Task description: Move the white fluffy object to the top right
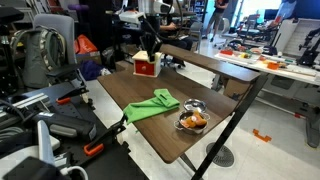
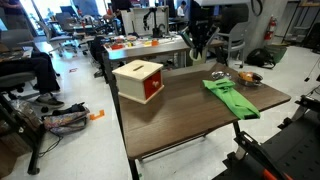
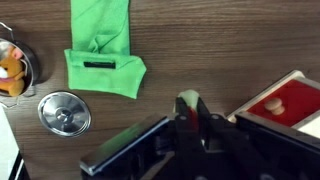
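Note:
Next, I let go of the small white object with my gripper on the bare brown table (image 1: 183, 91) (image 3: 115, 127) just past the metal lid.
In the wrist view my gripper (image 3: 190, 112) is shut on a small pale, whitish object (image 3: 187, 99) with a red patch; only its tip shows between the fingers. The gripper hangs above the brown table (image 3: 200, 50), beside the red and white box (image 3: 285, 100). In both exterior views the gripper (image 1: 150, 47) (image 2: 203, 50) is raised near the far end of the table, close to the box (image 1: 146, 66) (image 2: 140, 80). The held object shows there as a pale, rounded shape at the gripper's fingertips.
A green cloth (image 3: 100, 55) (image 1: 152, 105) (image 2: 230, 97) lies on the table. A metal lid (image 3: 63, 112) and a bowl with orange contents (image 3: 12, 70) (image 1: 192, 120) (image 2: 245, 77) sit near it. Chairs, bags and desks surround the table (image 1: 215, 70) (image 2: 190, 125).

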Tool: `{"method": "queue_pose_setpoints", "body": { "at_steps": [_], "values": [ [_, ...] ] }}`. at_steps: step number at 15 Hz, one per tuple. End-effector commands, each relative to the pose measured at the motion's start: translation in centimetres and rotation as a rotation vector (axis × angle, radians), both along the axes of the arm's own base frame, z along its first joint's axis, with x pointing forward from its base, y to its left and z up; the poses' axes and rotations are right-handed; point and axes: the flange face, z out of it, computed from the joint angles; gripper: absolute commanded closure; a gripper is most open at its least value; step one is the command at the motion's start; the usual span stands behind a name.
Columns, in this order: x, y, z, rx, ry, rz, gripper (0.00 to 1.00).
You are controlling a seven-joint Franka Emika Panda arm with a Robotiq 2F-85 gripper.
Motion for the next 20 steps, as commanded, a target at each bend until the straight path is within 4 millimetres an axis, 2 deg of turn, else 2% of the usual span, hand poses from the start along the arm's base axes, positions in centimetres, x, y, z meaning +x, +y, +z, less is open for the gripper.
{"method": "queue_pose_setpoints", "body": {
  "at_steps": [1,4,7,13,17,18,19,20],
  "values": [
    [2.4,-4.1,0.1,0.034,-0.025,-0.055,0.97],
    [4.4,-7.5,-1.3,0.05,-0.044,-0.128,0.97],
    [6.3,-9.5,-3.6,0.05,-0.04,-0.186,0.97],
    [7.6,-10.9,-10.3,0.016,0.011,-0.215,0.97],
    [8.3,-11.3,-12.4,0.006,0.019,-0.226,0.97],
    [8.5,-11.3,-12.5,0.001,0.021,-0.238,0.64],
    [8.6,-11.5,-12.7,-0.001,0.022,-0.244,0.64],
    [8.8,-11.6,-12.7,-0.002,0.022,-0.251,0.56]
  ]
}}
